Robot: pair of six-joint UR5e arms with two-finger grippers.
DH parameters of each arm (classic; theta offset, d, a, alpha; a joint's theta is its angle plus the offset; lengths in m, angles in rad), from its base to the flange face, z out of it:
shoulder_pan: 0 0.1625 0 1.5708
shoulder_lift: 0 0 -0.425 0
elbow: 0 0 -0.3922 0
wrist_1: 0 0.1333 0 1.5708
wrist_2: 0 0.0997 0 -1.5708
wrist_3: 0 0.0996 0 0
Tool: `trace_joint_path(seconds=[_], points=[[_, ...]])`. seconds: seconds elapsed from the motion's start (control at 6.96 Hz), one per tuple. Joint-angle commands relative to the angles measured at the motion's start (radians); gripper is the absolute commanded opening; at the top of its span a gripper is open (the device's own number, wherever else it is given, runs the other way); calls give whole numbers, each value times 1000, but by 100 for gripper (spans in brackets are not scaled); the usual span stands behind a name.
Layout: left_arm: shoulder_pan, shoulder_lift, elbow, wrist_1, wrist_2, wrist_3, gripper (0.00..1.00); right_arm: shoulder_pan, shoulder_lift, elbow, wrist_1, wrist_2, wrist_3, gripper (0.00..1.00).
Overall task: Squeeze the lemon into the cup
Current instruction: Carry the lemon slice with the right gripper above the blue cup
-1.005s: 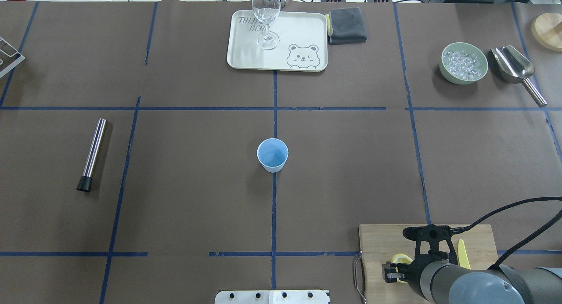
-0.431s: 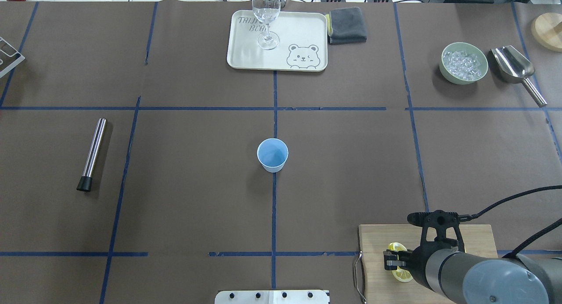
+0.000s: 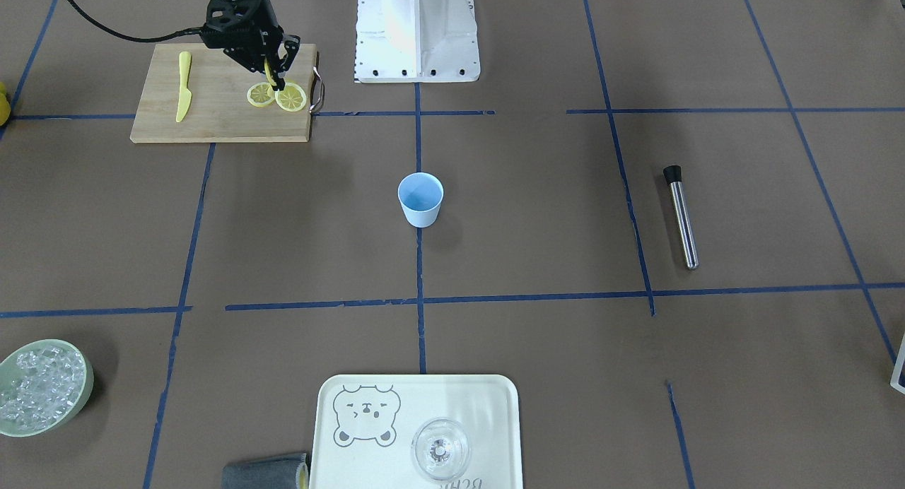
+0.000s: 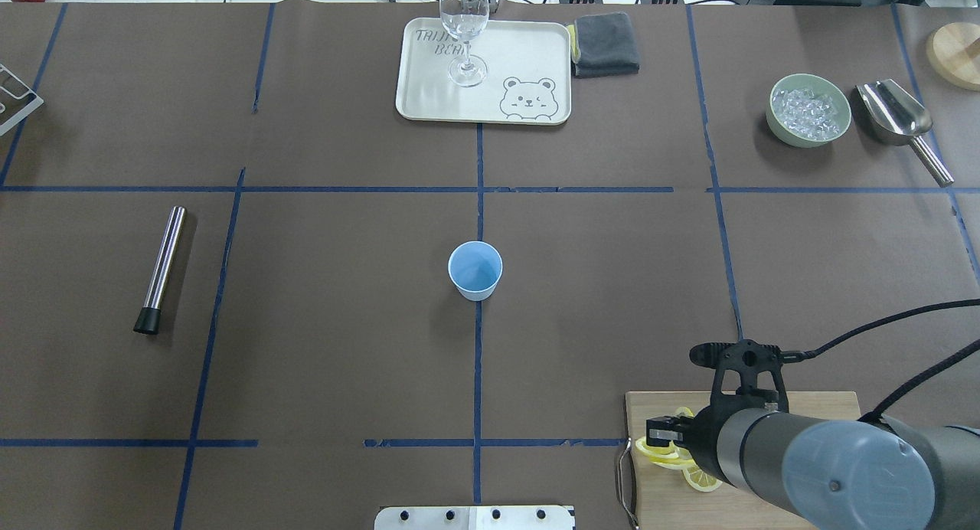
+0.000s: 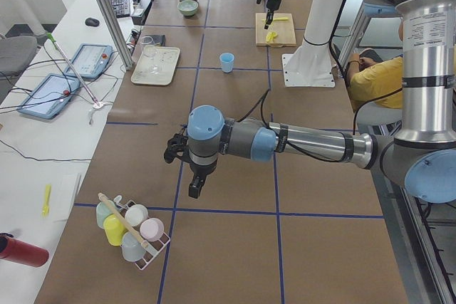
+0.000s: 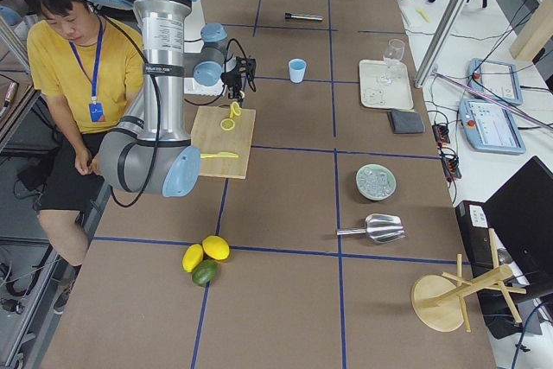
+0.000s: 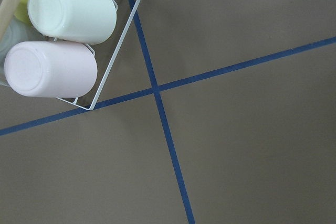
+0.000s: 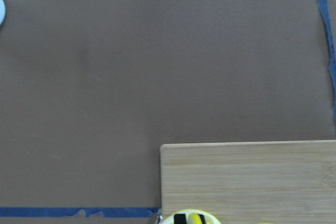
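Note:
I should use my right gripper to let go of the thin yellow lemon slice inside the light-blue cup (image 3: 430,188), so that the slice leans against the cup's inside.
The light-blue cup (image 4: 475,269) stands upright at the table's middle, also in the front view (image 3: 421,199). My right gripper (image 3: 274,71) hangs over the left end of the wooden cutting board (image 3: 212,121), shut on a thin yellow lemon slice (image 3: 269,72) held edge-on. The right wrist view shows that slice (image 8: 192,219) between the black fingertips. Two more lemon slices (image 3: 261,95) (image 3: 290,97) lie flat on the board under it. The cup is far from the gripper. My left gripper (image 5: 194,189) shows only in the exterior left view, near a cup rack; I cannot tell whether it is open.
A yellow knife (image 3: 184,86) lies on the board. A bear tray (image 4: 528,47) with a clear glass (image 4: 465,32) is at the far side beside a grey cloth (image 4: 605,44). Bowl of ice (image 4: 809,109), metal scoop (image 4: 896,116), steel muddler (image 4: 161,268).
My right gripper has moved away from the robot and to the left over the board, with the lemon slice in it. The cup has not moved.

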State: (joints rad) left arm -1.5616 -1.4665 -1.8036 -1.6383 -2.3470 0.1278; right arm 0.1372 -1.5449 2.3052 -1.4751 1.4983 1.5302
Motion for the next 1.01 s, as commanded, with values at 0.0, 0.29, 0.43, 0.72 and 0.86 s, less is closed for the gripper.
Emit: trace_joint_path(seconds=[0.0, 0.29, 0.43, 0.72, 0.86], points=[[0, 0, 3, 0, 0, 0, 100, 53, 206, -7, -217, 52, -12, 3], [-2, 0, 9, 0, 0, 0, 100, 120, 400, -44, -394, 108, -16, 3], [-2, 0, 9, 0, 0, 0, 100, 161, 502, -128, -408, 108, -62, 3], [-2, 2, 4, 2, 0, 0, 100, 244, 688, -336, -401, 131, -125, 4], [-2, 2, 4, 3, 2, 0, 100, 274, 762, -440, -392, 131, -168, 4]])
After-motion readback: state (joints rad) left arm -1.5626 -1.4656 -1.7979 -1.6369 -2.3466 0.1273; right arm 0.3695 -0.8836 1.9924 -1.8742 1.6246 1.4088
